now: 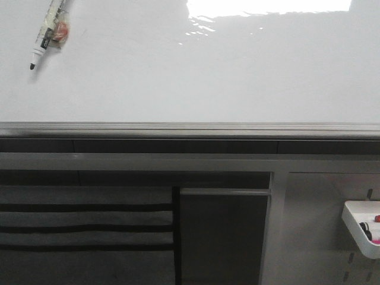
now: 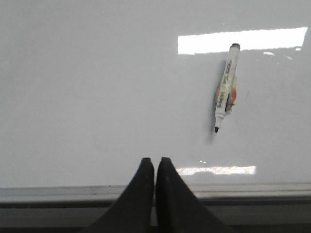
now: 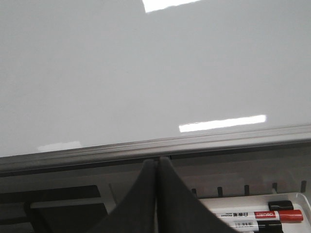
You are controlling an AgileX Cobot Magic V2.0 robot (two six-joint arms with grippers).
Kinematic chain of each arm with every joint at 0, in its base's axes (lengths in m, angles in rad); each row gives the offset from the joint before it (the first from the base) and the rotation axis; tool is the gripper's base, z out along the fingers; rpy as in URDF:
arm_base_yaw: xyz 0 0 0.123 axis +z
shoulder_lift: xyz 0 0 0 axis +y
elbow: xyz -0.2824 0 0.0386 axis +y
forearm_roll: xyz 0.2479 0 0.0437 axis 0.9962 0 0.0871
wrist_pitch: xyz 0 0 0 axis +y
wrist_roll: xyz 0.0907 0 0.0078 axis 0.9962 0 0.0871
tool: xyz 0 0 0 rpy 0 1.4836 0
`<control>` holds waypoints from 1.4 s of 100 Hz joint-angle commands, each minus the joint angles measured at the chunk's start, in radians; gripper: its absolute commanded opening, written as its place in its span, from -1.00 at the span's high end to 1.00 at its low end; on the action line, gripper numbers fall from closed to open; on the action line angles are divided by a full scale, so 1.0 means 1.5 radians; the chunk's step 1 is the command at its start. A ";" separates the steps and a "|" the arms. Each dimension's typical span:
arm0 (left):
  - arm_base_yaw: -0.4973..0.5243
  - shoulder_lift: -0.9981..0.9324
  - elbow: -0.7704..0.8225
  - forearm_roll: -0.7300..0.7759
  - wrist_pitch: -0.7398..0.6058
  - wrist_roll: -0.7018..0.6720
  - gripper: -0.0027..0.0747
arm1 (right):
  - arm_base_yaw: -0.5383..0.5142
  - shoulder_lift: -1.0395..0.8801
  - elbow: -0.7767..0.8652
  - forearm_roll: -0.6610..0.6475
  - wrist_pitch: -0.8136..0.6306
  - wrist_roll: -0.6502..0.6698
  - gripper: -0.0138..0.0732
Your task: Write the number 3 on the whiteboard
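Observation:
My left gripper needs to grab the dark band (image 1: 44,41) (image 2: 221,101) of the uncapped black marker, close to the marker's writing tip.
The whiteboard (image 1: 196,71) is glossy white with a silver-grey frame edge (image 1: 190,128); it also shows in the left wrist view (image 2: 97,87) and the right wrist view (image 3: 146,73). No number 3 shows on it. An uncapped black marker (image 1: 48,29) lies on the board at the far left, tip toward the frame; it also shows in the left wrist view (image 2: 226,87). My left gripper (image 2: 155,160) is shut and empty over the board's near edge, apart from the marker. My right gripper (image 3: 156,160) is shut and empty below the frame. Neither gripper shows in the front view.
A grey pegboard panel (image 1: 320,237) below the board carries a white tray (image 1: 363,227). In the right wrist view the tray (image 3: 252,200) holds a red-capped marker (image 3: 272,215) and a black-capped one. Dark grey cloth with black stripes (image 1: 83,225) is at the lower left.

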 commanded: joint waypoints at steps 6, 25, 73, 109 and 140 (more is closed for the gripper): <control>-0.005 0.016 -0.138 -0.015 0.064 -0.007 0.98 | -0.004 -0.003 -0.104 -0.017 0.033 -0.002 0.85; -0.005 0.125 -0.291 -0.010 0.220 -0.007 0.98 | -0.004 0.073 -0.238 -0.043 0.149 -0.003 0.85; -0.005 0.248 -0.350 -0.008 0.250 -0.007 0.98 | -0.004 0.178 -0.329 -0.070 0.132 -0.003 0.85; -0.005 0.248 -0.350 -0.008 0.244 -0.007 0.98 | -0.004 0.178 -0.329 -0.082 0.129 -0.003 0.82; -0.005 0.248 -0.350 0.023 0.238 -0.007 0.04 | -0.004 0.178 -0.329 -0.151 0.132 -0.003 -0.34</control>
